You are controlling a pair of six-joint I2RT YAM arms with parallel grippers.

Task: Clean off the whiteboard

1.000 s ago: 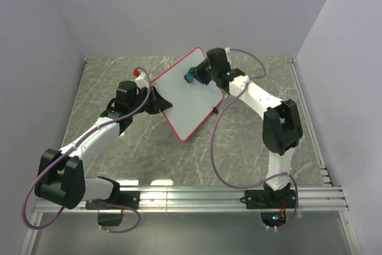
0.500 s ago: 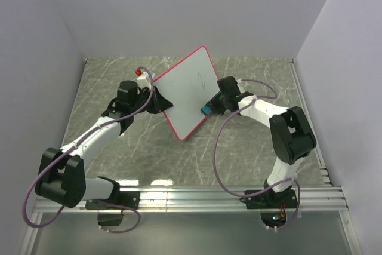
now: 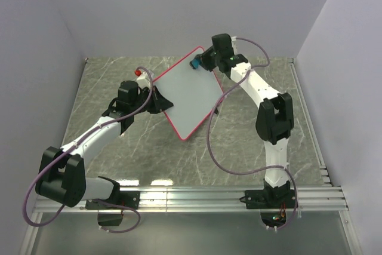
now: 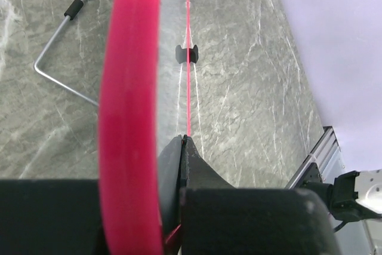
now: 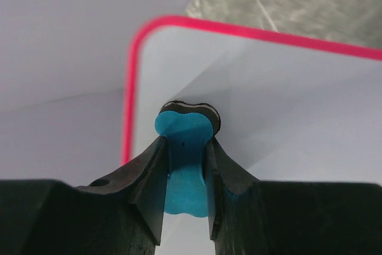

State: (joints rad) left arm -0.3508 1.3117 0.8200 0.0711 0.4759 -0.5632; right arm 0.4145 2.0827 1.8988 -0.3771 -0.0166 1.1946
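Next, my left gripper sets the whiteboard down and lets go of it on the marble table [image 3: 169, 85] near the back wall, away from the aluminium bar.
The whiteboard [image 3: 190, 97], white with a thin red-pink frame, is held off the table and tilted, its face toward the top camera. My left gripper [image 3: 157, 101] is shut on its left edge. In the left wrist view the frame [image 4: 131, 88] fills the foreground, and my left gripper [image 4: 183, 140] pinches the board edge-on, with a black foot [image 4: 187, 54] farther along. My right gripper [image 3: 199, 64] is shut on a blue eraser [image 3: 194, 63] at the board's top corner. In the right wrist view the eraser [image 5: 184, 147] presses its dark pad against the white face [image 5: 274, 123]. No marks show there.
A bent metal wire stand [image 4: 62, 46] with black sleeves is attached to the back of the board. A small red part is fixed to my left wrist. Walls enclose the back and sides; an aluminium rail [image 3: 197, 196] runs along the near edge.
My right gripper swept the eraser down to the board's lower right edge, then back up to the top corner. Thin marks seen mid-board half a second ago no longer show. The left arm held still.
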